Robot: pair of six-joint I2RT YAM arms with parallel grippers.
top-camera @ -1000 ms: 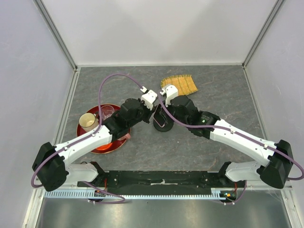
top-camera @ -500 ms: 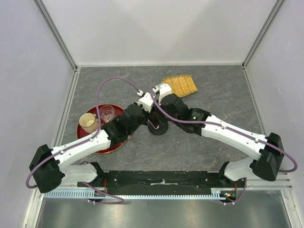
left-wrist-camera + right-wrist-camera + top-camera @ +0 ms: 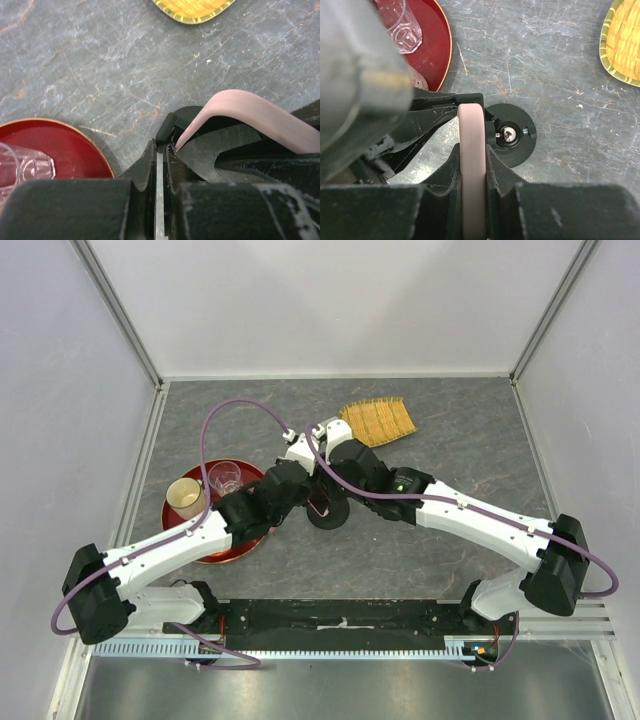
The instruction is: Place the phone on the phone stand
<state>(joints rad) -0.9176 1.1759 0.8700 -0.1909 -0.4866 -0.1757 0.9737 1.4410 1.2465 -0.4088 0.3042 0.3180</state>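
The robot's right gripper will release the pale pink phone on the black phone stand's cradle (image 3: pixel 359 476), facing away from the yellow woven mat.
The pale pink phone (image 3: pixel 470 120) stands on edge between the fingers of my right gripper (image 3: pixel 471 150), which is shut on it. Its lower end is right beside the black phone stand (image 3: pixel 516 145), next to the round disc base. In the top view both grippers meet over the stand (image 3: pixel 330 517) at the table's middle. My left gripper (image 3: pixel 162 145) comes in from the left with its jaws nearly together, pinching the stand's black cradle arm (image 3: pixel 167 131). The phone's pink edge (image 3: pixel 240 112) curves past just to the right of it. The screen is hidden.
A red tray (image 3: pixel 185 530) at the left holds a cream cup (image 3: pixel 185 495) and a clear glass (image 3: pixel 226 478). A yellow woven mat (image 3: pixel 378 418) lies behind the grippers. White walls close in the table on three sides.
Both grippers have moved closer together over the stand. The right one carried the phone a little left and forward, and the left one moved left along with the stand.
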